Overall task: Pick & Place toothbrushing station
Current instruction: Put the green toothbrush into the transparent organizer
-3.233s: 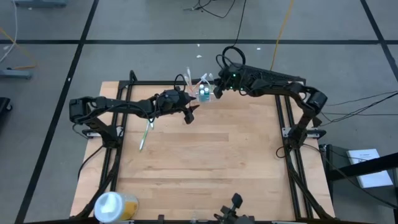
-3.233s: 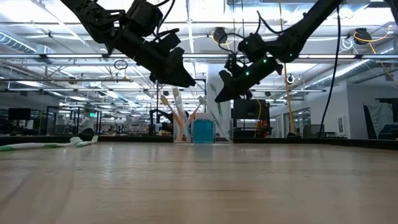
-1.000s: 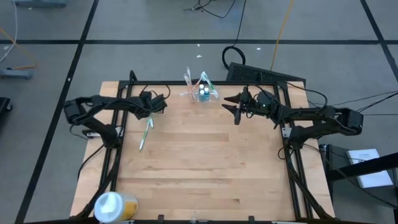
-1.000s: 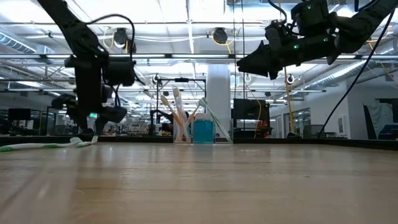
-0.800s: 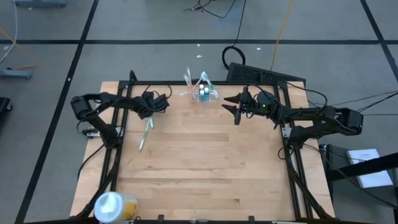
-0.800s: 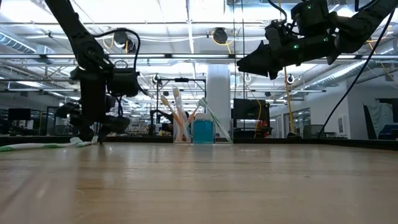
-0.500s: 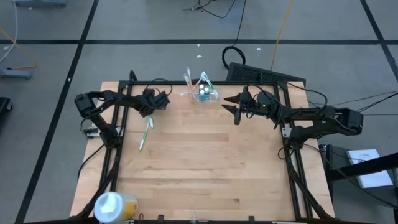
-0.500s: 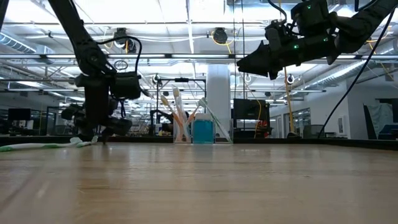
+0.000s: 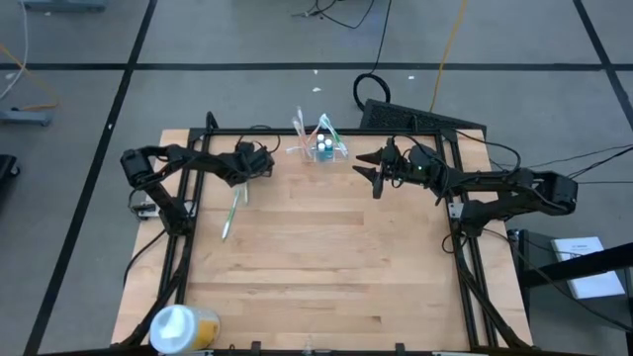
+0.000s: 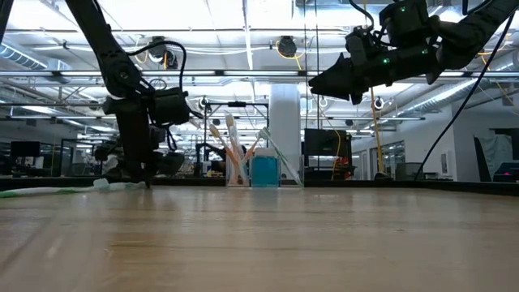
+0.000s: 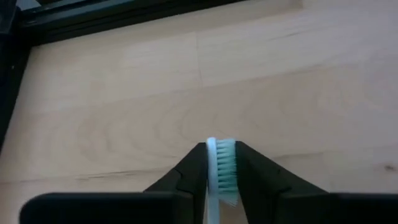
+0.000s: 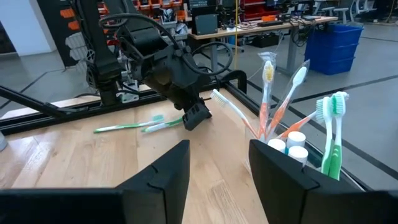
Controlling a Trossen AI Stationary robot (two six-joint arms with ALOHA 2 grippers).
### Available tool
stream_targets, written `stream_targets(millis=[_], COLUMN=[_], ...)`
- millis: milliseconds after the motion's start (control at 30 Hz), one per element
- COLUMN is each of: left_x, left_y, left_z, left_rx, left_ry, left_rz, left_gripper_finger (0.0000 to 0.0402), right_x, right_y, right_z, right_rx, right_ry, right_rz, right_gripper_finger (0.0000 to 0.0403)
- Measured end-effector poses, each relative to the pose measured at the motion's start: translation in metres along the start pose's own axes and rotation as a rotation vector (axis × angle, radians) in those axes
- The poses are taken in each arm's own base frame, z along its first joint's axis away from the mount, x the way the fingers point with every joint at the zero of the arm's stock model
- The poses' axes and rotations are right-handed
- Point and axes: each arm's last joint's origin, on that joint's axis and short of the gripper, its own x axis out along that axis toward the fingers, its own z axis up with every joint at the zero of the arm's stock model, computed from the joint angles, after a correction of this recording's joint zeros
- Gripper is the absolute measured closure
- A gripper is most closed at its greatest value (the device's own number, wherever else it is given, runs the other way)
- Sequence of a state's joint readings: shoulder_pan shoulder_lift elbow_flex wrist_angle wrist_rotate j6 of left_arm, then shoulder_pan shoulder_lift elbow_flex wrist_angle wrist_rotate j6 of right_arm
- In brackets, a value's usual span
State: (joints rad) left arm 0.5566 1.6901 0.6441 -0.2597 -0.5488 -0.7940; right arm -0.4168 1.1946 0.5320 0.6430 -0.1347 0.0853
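Note:
My left gripper will open and take the neck (image 11: 213, 210) below the bristles before lifting, because its fingers are around the toothbrush's green bristles.
The toothbrushing station (image 9: 318, 146) is a small clear holder at the table's far edge. Several toothbrushes and small blue bottles with white caps stand upright in it (image 10: 258, 169) (image 12: 292, 127). Two loose toothbrushes (image 9: 230, 211) (image 12: 127, 127) lie flat on the table at the far left. My left gripper (image 9: 242, 184) (image 10: 144, 180) is down at the table there, shut on the head of one toothbrush (image 11: 221, 167). My right gripper (image 9: 372, 180) (image 10: 323, 84) hangs open well above the table, right of the station, with nothing between its fingers (image 12: 217, 163). My left gripper pinches the toothbrush's head (image 11: 222, 163), which has green bristles, between its two fingers, one on each side. The fingers come from above, pointing down. The toothbrush lies on the table, and its handle (image 12: 158, 126) runs away toward the near left.
A round white-and-yellow tub (image 9: 180, 326) stands at the table's near left corner. Black frame rails (image 9: 188, 188) run along both sides and the far edge. The middle and near part of the wooden table (image 9: 326, 267) is bare.
My left gripper has moved slightly to the right, coming down to the table, and now sits on the far end of the loose toothbrush. My right arm has stayed still, and its gripper has stayed open.

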Motion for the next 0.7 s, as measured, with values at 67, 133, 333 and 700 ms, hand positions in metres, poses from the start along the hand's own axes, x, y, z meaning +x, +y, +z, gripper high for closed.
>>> stream_targets(millis=[67,133,333,700], left_x=[-0.001,-0.001,-0.003,-0.011], left_y=[-0.001,-0.001,-0.002,0.004], left_z=[-0.001,-0.002,-0.005,-0.007], left_rx=[0.022,0.029,0.038,0.026], left_ry=[0.001,0.005,0.008,0.064], left_rz=[-0.001,0.001,0.003,0.007], left_gripper_finger=[0.0328,0.0327,0.0305,0.0219], right_x=[0.000,0.000,0.000,0.000], right_y=[0.000,0.000,0.000,0.000], right_z=[0.000,0.000,0.000,0.000], right_rx=[0.000,0.000,0.001,0.020], right_ry=[0.000,0.000,0.000,0.000], right_rz=[0.000,0.000,0.000,0.000], right_gripper_finger=[0.0248,0.0248,0.0248,0.0248])
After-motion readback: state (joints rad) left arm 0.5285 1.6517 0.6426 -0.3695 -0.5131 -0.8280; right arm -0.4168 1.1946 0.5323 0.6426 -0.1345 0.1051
